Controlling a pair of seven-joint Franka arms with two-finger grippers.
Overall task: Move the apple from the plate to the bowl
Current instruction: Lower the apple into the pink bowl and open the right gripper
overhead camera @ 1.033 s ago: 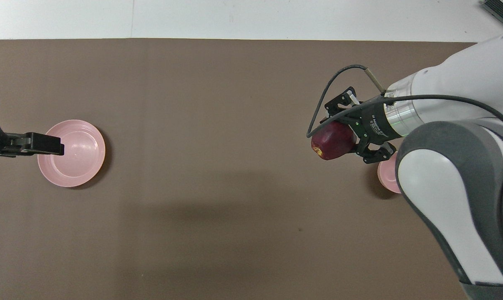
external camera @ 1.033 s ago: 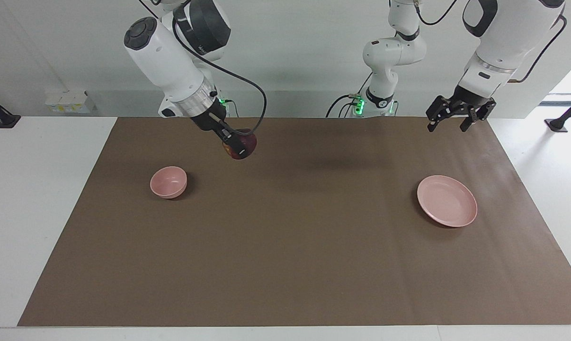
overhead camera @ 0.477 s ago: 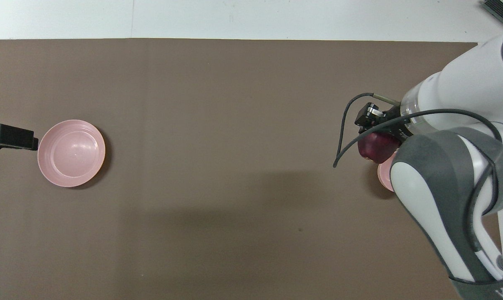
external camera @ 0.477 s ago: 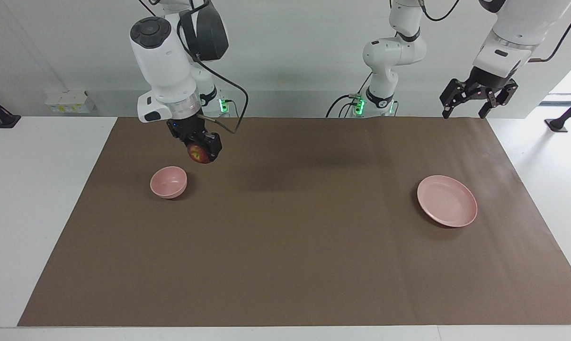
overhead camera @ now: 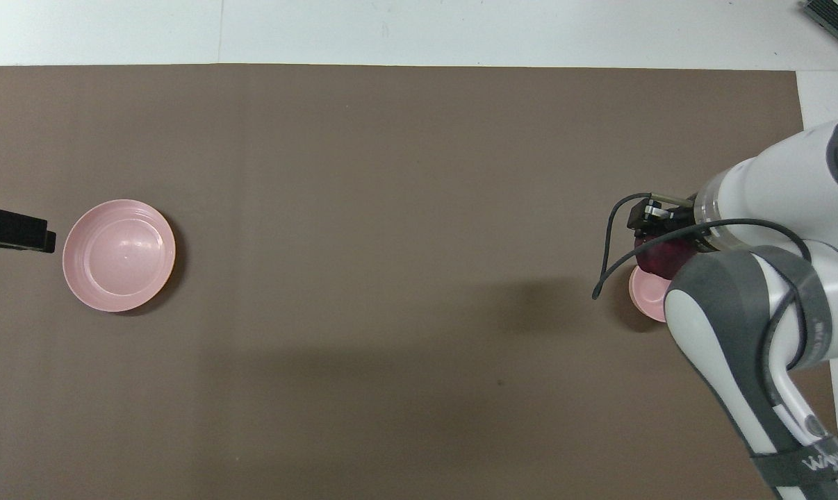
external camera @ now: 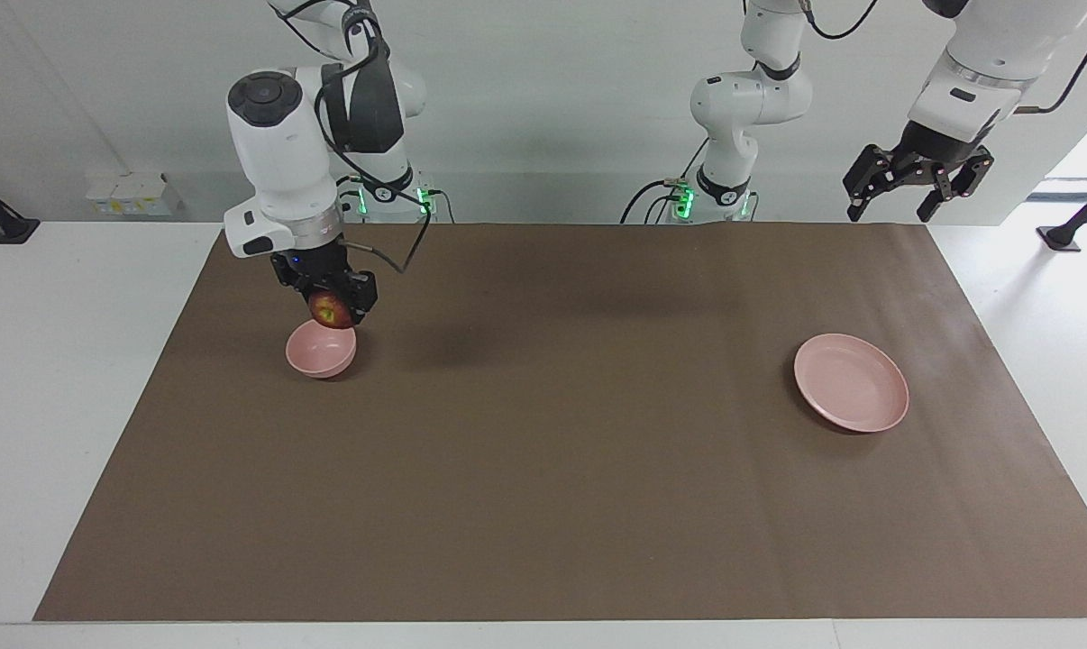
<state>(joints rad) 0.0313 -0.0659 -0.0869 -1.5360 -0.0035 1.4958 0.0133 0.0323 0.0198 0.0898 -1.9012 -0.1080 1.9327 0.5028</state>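
Observation:
I will release the dark red apple from my right gripper inside the small pink bowl (overhead camera: 668,289) on the brown mat. The apple is now still held well higher than that bowl and off to its side, so it needs to move over and down first.
My right gripper (external camera: 333,306) is shut on the dark red apple (external camera: 330,311) and holds it well higher than the small pink bowl (external camera: 320,353), at the right arm's end of the table. In the overhead view the apple (overhead camera: 659,257) shows at the edge of the bowl (overhead camera: 645,294), which the right arm mostly hides. The wide pink plate (external camera: 851,381) lies bare at the left arm's end; it also shows in the overhead view (overhead camera: 119,255). My left gripper (external camera: 909,185) is open and raised high.
A brown mat (external camera: 561,433) covers the table. White table surface (external camera: 75,361) borders it at both ends. The left arm's base stands at the mat's edge nearest the robots.
My right gripper has carried the apple toward the right arm's end and brought it near the bowl, still well higher. My left gripper has lifted and drawn back from over the plate.

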